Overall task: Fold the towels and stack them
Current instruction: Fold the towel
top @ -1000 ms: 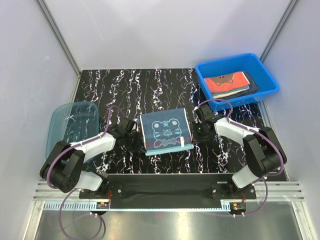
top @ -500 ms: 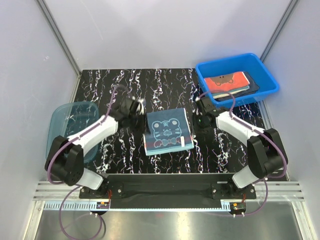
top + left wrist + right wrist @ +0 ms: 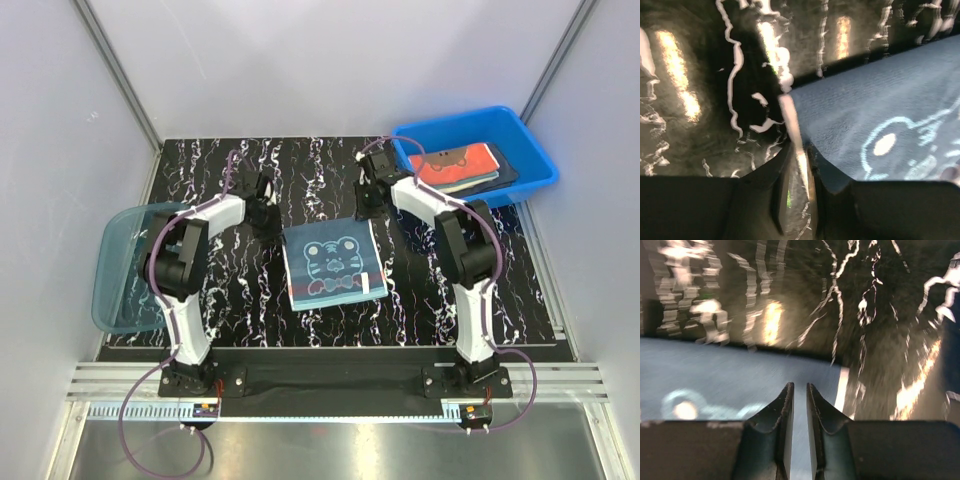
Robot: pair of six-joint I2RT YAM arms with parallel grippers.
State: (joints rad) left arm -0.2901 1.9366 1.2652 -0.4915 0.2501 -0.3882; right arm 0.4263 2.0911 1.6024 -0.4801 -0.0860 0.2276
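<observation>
My right gripper should open its fingers, which are over the blue towel's flat top short of its corner, and pinch the corner (image 3: 842,371) nearest the bin before folding.
A folded slate-blue towel (image 3: 330,262) with a pale tiger face lies flat mid-table. My left gripper (image 3: 268,215) is at its far left corner. In the left wrist view the jaws (image 3: 799,147) are nearly closed, and the towel's (image 3: 880,110) pale edge strip runs into the narrow gap. My right gripper (image 3: 366,205) is at the far right corner. Its jaws (image 3: 800,386) are nearly closed just above the towel (image 3: 715,375), which shows through the slit. A folded red towel (image 3: 455,165) lies on a dark one (image 3: 505,170) in the blue bin.
The rigid blue bin (image 3: 535,180) stands at the far right of the black marbled table. A translucent teal tub (image 3: 120,270) sits at the left edge. Grey walls close in the table on three sides.
Both grippers have moved from beside the towel's sides up to its far corners. Both arms are now stretched out. The towel has not moved.
</observation>
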